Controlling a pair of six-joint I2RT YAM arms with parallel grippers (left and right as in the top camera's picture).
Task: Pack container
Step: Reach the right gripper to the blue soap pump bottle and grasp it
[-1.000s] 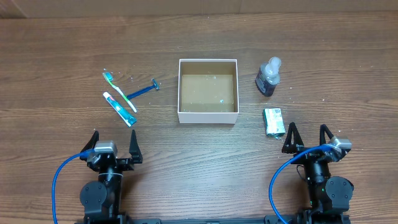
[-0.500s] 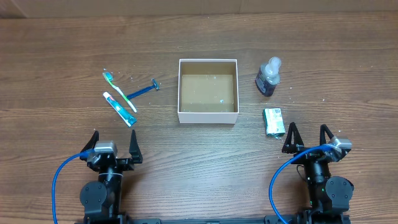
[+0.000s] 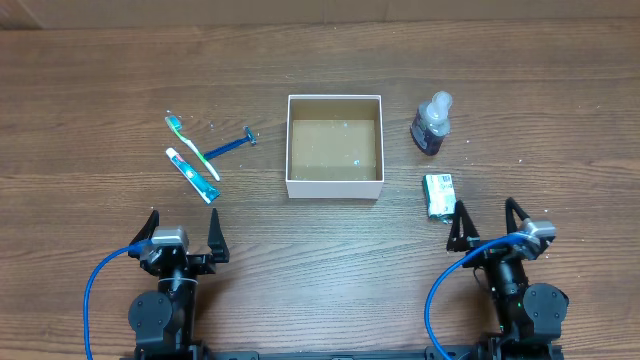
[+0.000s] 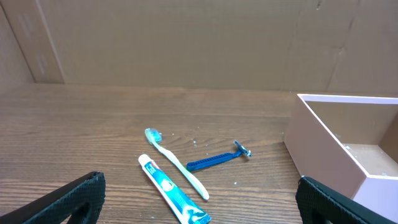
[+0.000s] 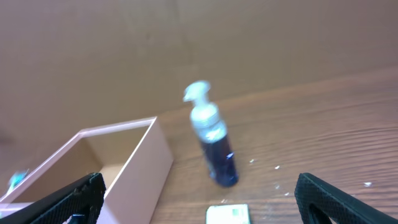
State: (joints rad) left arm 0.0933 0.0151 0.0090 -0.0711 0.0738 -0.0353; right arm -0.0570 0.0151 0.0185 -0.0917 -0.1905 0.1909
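Observation:
My right gripper needs to next move past the packet to the dark blue bottle's pump, just above its clear upper part (image 3: 437, 111) (image 5: 205, 116), and close there.
The container (image 3: 334, 186), a square open box with white walls and a tan floor, stands empty at the table's middle; it also shows in the left wrist view (image 4: 323, 146) and the right wrist view (image 5: 149, 163). Left of it lie a toothbrush (image 3: 193, 147), a toothpaste tube (image 3: 192, 174) and a blue razor (image 3: 231, 145). Right of it stand a dark blue bottle (image 3: 431, 123) and a green and white packet (image 3: 440, 195). My left gripper (image 3: 180, 236) is open near the front edge. My right gripper (image 3: 487, 224) is open, just in front of the packet.
A brown cardboard wall (image 4: 186, 43) stands along the back of the table. Blue cables (image 3: 95, 290) loop beside both arm bases at the front.
My right gripper has shifted slightly left and turned a little toward the packet. The left arm and the objects have not moved.

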